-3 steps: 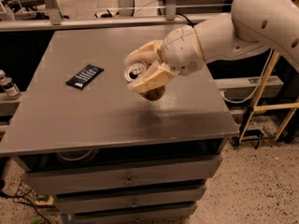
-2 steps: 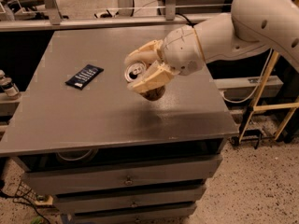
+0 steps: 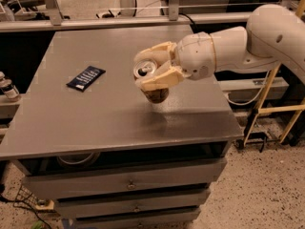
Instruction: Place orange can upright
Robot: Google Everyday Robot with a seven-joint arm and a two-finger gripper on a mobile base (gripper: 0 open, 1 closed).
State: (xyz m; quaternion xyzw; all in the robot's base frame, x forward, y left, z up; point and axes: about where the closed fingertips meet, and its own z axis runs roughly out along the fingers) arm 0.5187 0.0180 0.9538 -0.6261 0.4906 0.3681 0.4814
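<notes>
I need to stand the orange can, now held tilted above the table, upright on the grey table top, a little back from its front edge (image 3: 156, 110).
My gripper (image 3: 148, 71) reaches in from the right and is shut on the orange can (image 3: 153, 90). The can is held above the grey table top (image 3: 95, 123), tilted, with its silver lid and pull tab facing up and to the left. Its coppery lower end sticks out below the cream fingers (image 3: 159, 78). The fingers cover most of the can's body. The can's shadow lies on the table just below it.
A flat dark snack wrapper (image 3: 86, 78) lies on the left part of the table. The table's front edge is some way in front of the can, with drawers (image 3: 128, 182) under it. A metal rail (image 3: 119, 22) runs along the back. A yellow frame (image 3: 267, 104) stands at the right.
</notes>
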